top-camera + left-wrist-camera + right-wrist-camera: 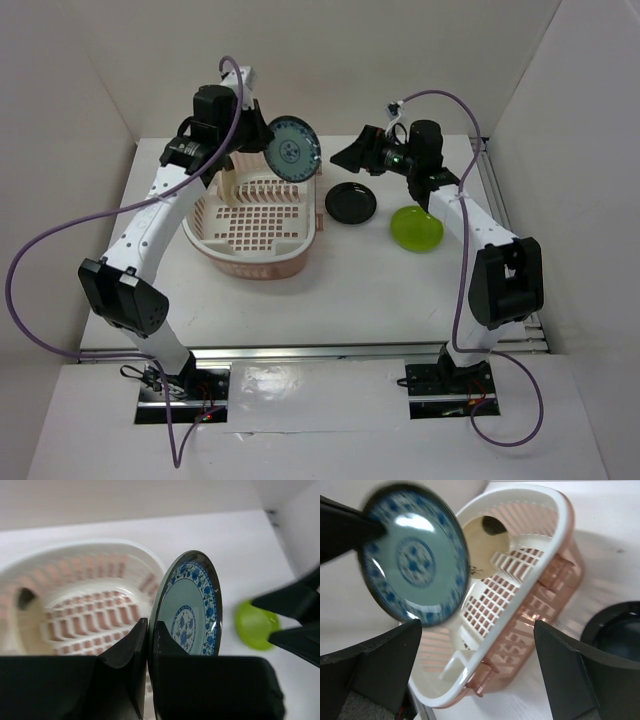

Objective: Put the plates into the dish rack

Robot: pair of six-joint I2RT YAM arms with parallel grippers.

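Observation:
The robot's left gripper should set the blue-green patterned plate down on edge between the cream plate and the rack's divider wires (244,190) (54,619).
My left gripper (268,142) (149,626) is shut on the rim of the blue-green patterned plate (294,148) (192,605) (412,555). It holds the plate on edge above the far right corner of the dish rack (258,228) (75,555) (520,605). A cream plate with a dark spot (487,540) (22,620) leans inside the rack at its far end. My right gripper (346,157) (476,630) stands open and empty just right of the held plate. The glossy black plate (351,203) (620,630) and the lime green plate (416,228) (255,625) lie on the table right of the rack.
White walls close in the table on the left, back and right. The rack's upright divider prongs (265,190) run along its far side. A metal rail (330,352) crosses the near edge, in front of the arm bases.

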